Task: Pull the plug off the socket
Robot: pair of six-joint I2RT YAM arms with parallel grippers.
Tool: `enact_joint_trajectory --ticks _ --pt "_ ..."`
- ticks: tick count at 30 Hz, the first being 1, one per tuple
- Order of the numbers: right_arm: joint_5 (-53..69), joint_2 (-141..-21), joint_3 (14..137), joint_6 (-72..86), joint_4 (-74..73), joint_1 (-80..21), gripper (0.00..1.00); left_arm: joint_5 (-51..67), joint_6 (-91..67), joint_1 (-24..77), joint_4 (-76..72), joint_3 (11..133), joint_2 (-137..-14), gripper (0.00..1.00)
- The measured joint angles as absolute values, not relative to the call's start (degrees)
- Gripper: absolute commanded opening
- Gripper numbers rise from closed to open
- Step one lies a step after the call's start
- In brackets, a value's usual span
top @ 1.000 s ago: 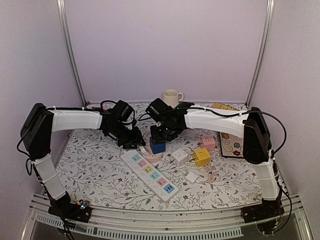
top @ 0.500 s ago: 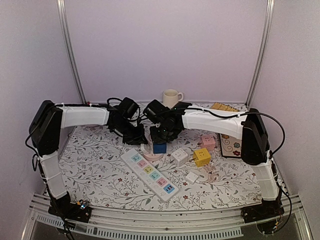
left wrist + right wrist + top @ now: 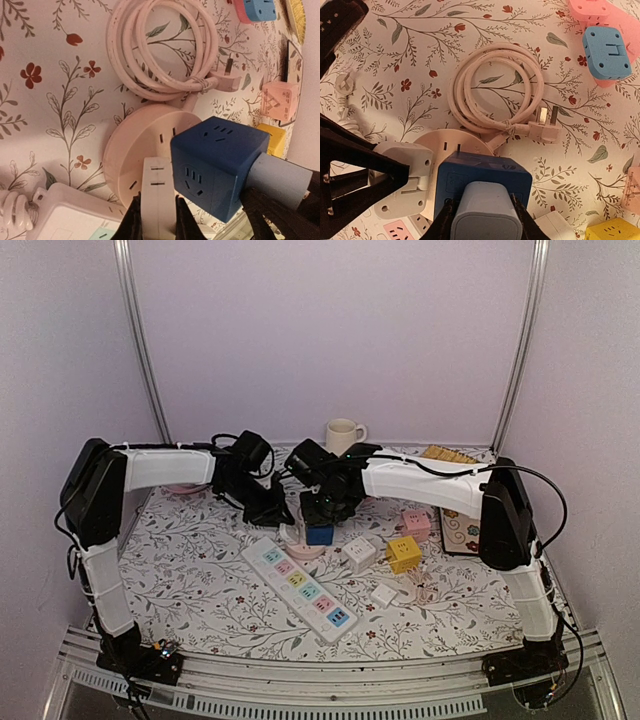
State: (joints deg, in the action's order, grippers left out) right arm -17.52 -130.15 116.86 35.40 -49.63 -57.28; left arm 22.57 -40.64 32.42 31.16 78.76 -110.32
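My left gripper is to set the white plug block down on the table (image 3: 203, 541) between the pink dish and the white power strip.
A round pale pink socket (image 3: 131, 150) lies on the flowered table. A dark blue cube socket (image 3: 215, 160) and a white plug block (image 3: 158, 192) sit on it. My left gripper (image 3: 155, 212) is shut on the white plug block, one finger on each side. My right gripper (image 3: 482, 212) is shut on a light blue-grey plug (image 3: 485, 207) stuck in the top of the blue cube (image 3: 480, 172). In the top view the right (image 3: 322, 510) gripper is over the blue cube (image 3: 319, 534), and the left is at the white plug block left of it.
The socket's coiled pink cable (image 3: 495, 95) and its plug lie just behind it. A white power strip (image 3: 300, 590) lies in front. White (image 3: 359, 553), yellow (image 3: 404, 553) and pink (image 3: 416, 523) cubes lie to the right. A mug (image 3: 343, 436) stands at the back.
My left arm has swung its elbow toward the back and its gripper has shifted slightly right. The right gripper stays on the plug at the blue cube.
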Motion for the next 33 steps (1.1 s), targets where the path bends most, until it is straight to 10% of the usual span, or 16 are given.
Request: enact_joint_trajectory --ticks 33 --pt "-18.2 -130.4 117.4 35.6 -50.5 -57.4 0.33 33.3 -42.0 28.8 21.4 71.4 -108.7 0.0"
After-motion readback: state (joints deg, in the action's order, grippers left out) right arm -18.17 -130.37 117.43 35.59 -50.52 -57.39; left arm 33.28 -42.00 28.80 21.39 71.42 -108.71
